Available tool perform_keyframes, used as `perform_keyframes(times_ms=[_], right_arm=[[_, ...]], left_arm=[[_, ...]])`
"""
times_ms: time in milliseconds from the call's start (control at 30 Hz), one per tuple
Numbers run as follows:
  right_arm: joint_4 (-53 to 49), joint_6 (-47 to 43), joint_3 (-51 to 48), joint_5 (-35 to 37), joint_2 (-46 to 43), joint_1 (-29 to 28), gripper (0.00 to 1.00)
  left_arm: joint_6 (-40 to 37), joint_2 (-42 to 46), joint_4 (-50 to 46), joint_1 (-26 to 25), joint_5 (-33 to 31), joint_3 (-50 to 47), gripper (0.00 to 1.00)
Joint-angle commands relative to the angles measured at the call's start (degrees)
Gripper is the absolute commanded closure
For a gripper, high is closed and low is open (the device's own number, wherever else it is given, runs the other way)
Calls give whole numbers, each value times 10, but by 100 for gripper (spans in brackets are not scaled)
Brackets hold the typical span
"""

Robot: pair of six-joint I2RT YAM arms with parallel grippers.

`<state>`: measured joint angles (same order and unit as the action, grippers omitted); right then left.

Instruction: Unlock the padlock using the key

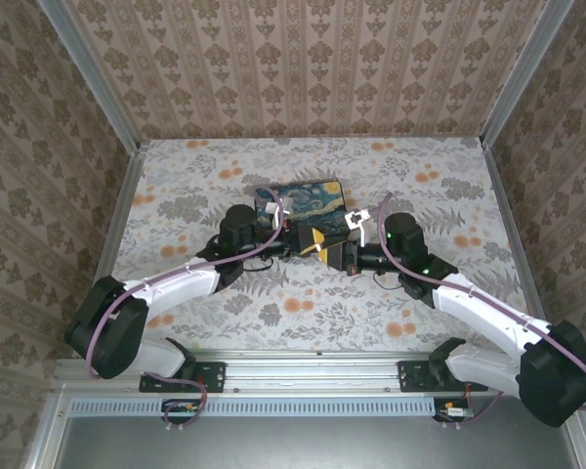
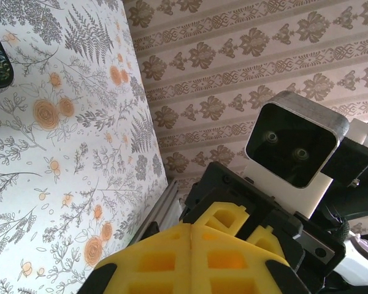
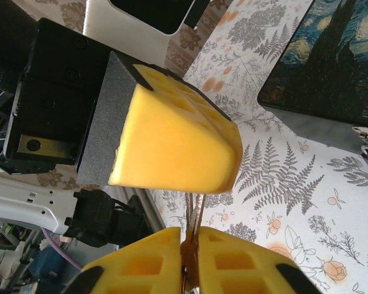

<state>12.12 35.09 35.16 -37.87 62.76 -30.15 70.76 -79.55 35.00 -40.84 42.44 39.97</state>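
Observation:
The key's upper end meets the shut fingers of my left gripper. Next, my left gripper opens and closes around the key (image 3: 193,215) before my right gripper opens.
My right gripper (image 3: 190,237) is shut on the key (image 3: 194,211), a thin brownish metal sliver standing up between its yellow pads. The key's upper end goes behind a yellow finger (image 3: 178,141) of my left gripper, so its tip is hidden. My left gripper (image 2: 190,231) is shut, pads pressed together with only a hairline seam. Both grippers meet tip to tip above the cloth, left gripper (image 1: 306,240) and right gripper (image 1: 334,252). A small silvery piece (image 3: 366,138) by the box's side, cut off by the frame edge, may be the padlock.
The black box with the starry-night lid (image 1: 308,198) lies just behind the two grippers, box (image 3: 337,55). Flowered cloth (image 1: 273,313) covers the table. Patterned walls (image 1: 303,59) close in the back and sides, and a metal rail (image 1: 313,366) runs along the near edge.

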Motion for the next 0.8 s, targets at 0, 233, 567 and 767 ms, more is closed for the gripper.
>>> perform_keyframes(times_ms=[0,233,567,767], right_arm=[[32,5,-5,-20,5,-1,92],[21,-4,-4,-21,1,-1,98],[17,-7,0,-20,9,-1,99],[19,-4,2,-12,11,0,99]], left_arm=[[8,-3,29,0,9,20,100],[3,10,13,15,8,7,75],[-13,32,-20,23,11,1,71],[-13,31,-16,22,13,-5,78]])
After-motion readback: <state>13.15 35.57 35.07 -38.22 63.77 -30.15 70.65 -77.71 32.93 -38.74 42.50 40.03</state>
